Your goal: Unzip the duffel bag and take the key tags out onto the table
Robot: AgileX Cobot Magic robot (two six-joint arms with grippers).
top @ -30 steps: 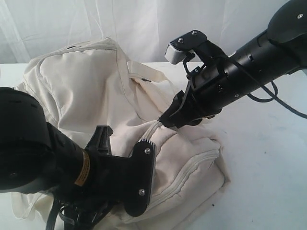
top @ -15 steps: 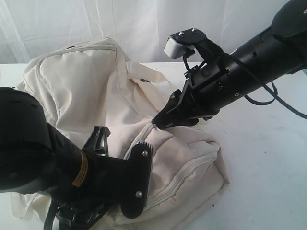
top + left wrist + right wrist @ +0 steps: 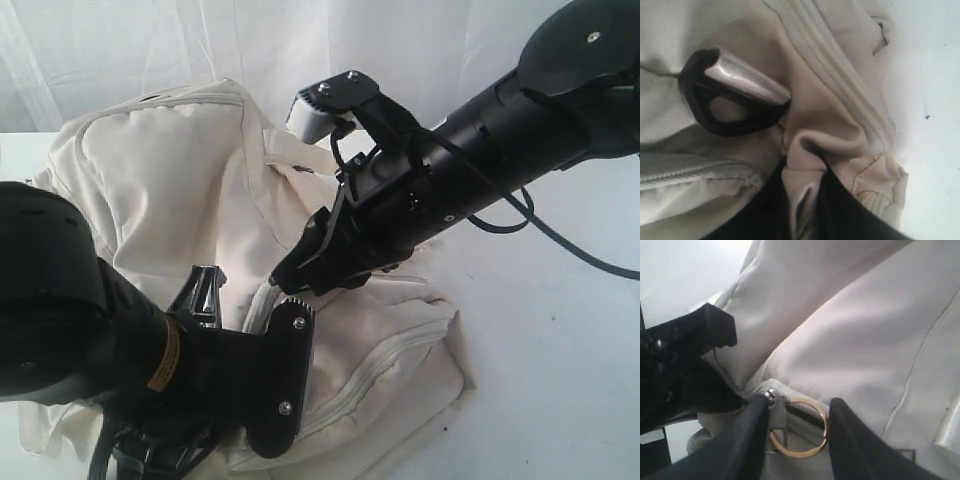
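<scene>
My right gripper is going to release the gold ring on the cream duffel bag's zip (image 3: 236, 307), close beside my left gripper.
The cream duffel bag (image 3: 160, 190) lies slumped on the white table (image 3: 560, 350). My right gripper (image 3: 285, 280) reaches across the bag's top; in the right wrist view it (image 3: 797, 427) is shut on the gold ring (image 3: 801, 453) of the grey zip pull (image 3: 776, 422), with zip teeth showing behind the ring. Low at the bag's near end, my left gripper (image 3: 802, 200) is shut on a pinched fold of bag fabric (image 3: 807, 165), next to a black D-ring (image 3: 715, 117) and a closed side zip (image 3: 840, 85). The key tags are hidden.
A white curtain (image 3: 300, 50) hangs behind the table. The left arm's bulky black wrist (image 3: 80, 330) fills the near left corner of the exterior view. A cable (image 3: 590, 262) loops off the right arm over bare table to the bag's right.
My right gripper has travelled left along the bag's top towards the left arm, drawing the zip pull with it. The left gripper has kept its hold on the fabric.
</scene>
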